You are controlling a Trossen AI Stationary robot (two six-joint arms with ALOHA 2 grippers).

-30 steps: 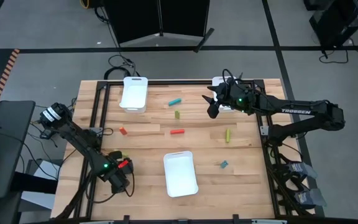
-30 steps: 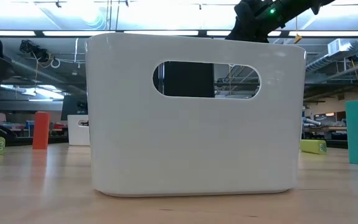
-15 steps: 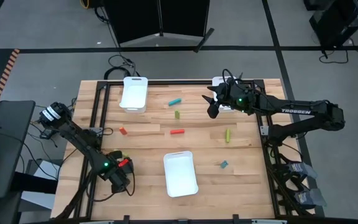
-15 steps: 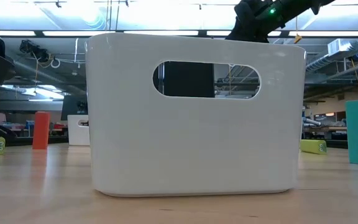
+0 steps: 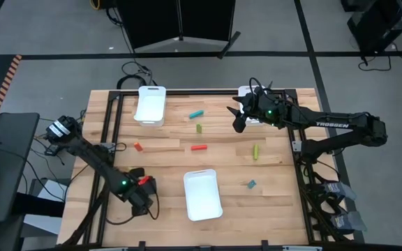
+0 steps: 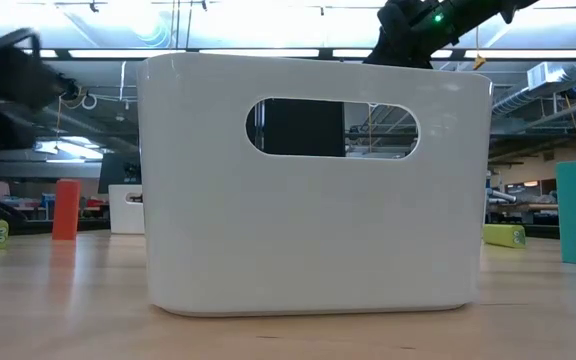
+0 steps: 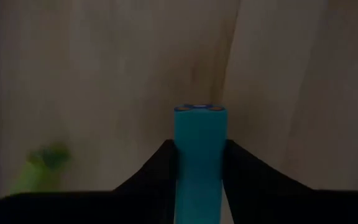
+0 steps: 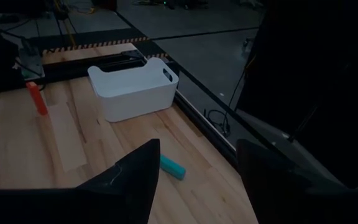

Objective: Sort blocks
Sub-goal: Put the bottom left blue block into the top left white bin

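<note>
The yellow-green block's upper part (image 5: 199,127), between the far teal block and the mid-table red block, is next for my right gripper to go to and close on.
My left gripper (image 5: 145,195) is over the table's near left part, shut on a teal-blue block (image 7: 199,143). A yellow-green block (image 7: 42,169) lies blurred on the wood beside it. Loose blocks lie mid-table: teal (image 5: 197,113), yellow-green (image 5: 199,128), red (image 5: 199,148), red (image 5: 137,146), yellow-green (image 5: 255,152) and teal (image 5: 250,184). My right gripper (image 5: 239,120) hovers open above the far right part, and its wrist view shows a teal block (image 8: 173,168) beyond its fingers. My left gripper pinches the teal-blue block's lower half (image 7: 199,180) between its two fingers, one on each long side. The fingers lie across the block, whose free end (image 7: 199,111) sticks out sideways from between them, over the wood. Whether that end touches the table does not show.
One white tray (image 5: 202,195) stands near the table's near edge, right of my left gripper, and fills the low view (image 6: 313,185). Another white tray (image 5: 151,104) stands at the far left. A third white tray (image 5: 251,120) shows partly under my right arm.
My left gripper has shifted a little toward the table's right, closer to the near white tray, still shut on the teal-blue block. Its arm now shows as a dark blur at the low view's upper left.
</note>
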